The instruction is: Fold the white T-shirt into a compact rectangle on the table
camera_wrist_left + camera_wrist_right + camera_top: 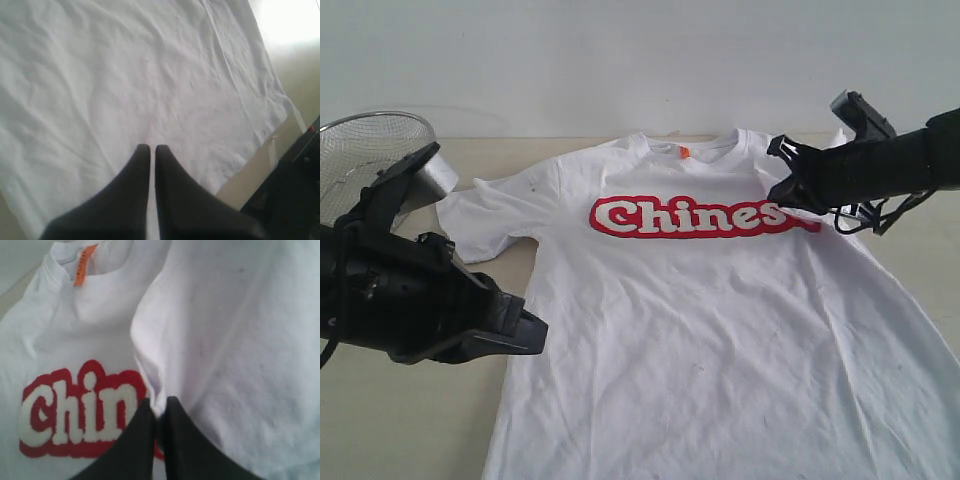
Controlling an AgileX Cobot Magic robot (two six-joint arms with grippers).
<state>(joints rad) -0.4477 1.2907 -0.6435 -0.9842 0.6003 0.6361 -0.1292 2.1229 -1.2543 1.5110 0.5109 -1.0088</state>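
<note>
The fold in my right gripper goes past the end of the lettering, so I will open it, take the fold's outer edge (858, 236) and pull it toward the shirt's side.
The white T-shirt (700, 340) lies front-up on the table (410, 430), its red-outlined lettering (690, 217) and orange neck tag (684, 152) showing. My right gripper (778, 192) is over the chest at the end of the lettering, shut on a fold of white cloth (159, 402). That fold (235, 340) is pulled across the shirt and covers the last letter of the print (75, 415). My left gripper (535, 335) hangs at the shirt's left side edge. Its jaws (152, 147) are shut high above plain white cloth (125, 75), holding nothing.
A round wire-mesh basket (370, 150) stands at the back left, behind my left arm. Bare tabletop (250, 175) shows beside the shirt's hem, with a dark piece of equipment (292, 190) past it. A pale wall runs along the back.
</note>
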